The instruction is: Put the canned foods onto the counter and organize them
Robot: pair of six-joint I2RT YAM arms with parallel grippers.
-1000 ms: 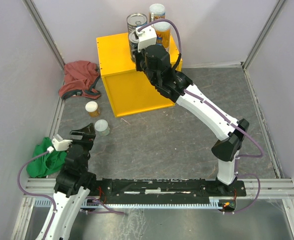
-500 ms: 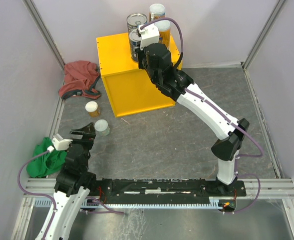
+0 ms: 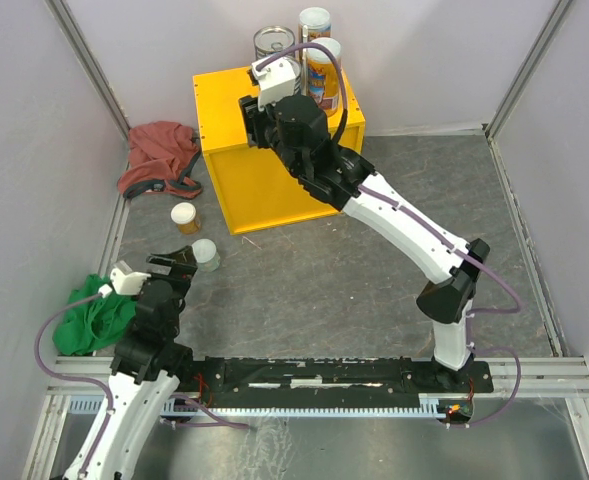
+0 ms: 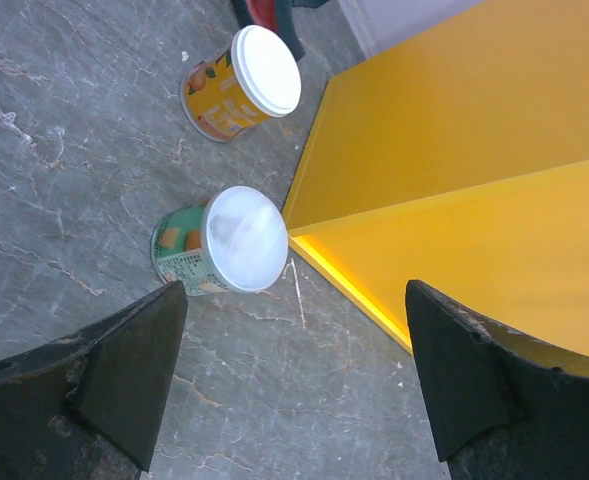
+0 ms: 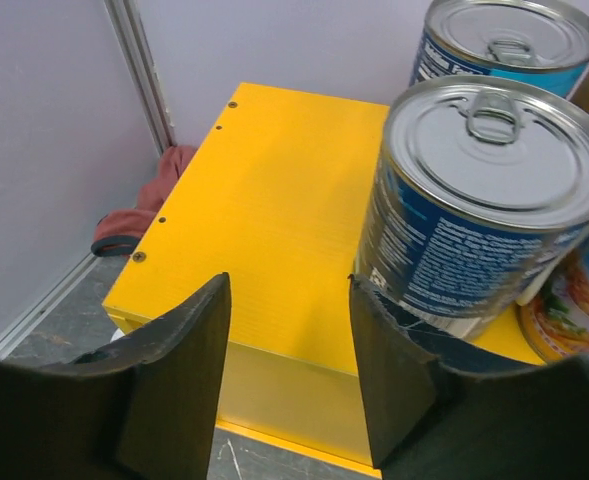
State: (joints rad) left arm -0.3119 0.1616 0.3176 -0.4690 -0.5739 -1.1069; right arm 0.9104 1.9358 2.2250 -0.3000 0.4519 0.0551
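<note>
I will next close my left gripper around the sides of the short green-labelled can (image 3: 207,257) (image 4: 214,243), close to its white lid, beside the bottom corner of the counter.
On the yellow counter (image 3: 264,180) stand a silver-topped blue tin (image 3: 274,44) and two tall orange-labelled cans (image 3: 323,72) (image 3: 314,20). My right gripper (image 3: 257,118) hovers open over the counter top (image 5: 274,200), with nothing between its fingers. A second blue tin (image 5: 479,210) stands just outside its right finger (image 5: 394,360), with the first tin (image 5: 509,45) behind it. Two short white-lidded cans sit on the floor: a yellow-labelled one (image 3: 185,216) (image 4: 244,85) and a green-labelled one (image 3: 205,254) (image 4: 224,245). My left gripper (image 3: 174,268) (image 4: 294,330) is wide open just short of the green one.
A red cloth (image 3: 159,155) (image 5: 139,215) lies on the floor left of the counter. A green cloth (image 3: 94,320) lies beside my left arm. Walls and metal frame posts close in the grey stone-patterned floor (image 3: 354,280) on three sides.
My right gripper has opened and has shifted left. My left gripper has edged forward toward the green-labelled can.
</note>
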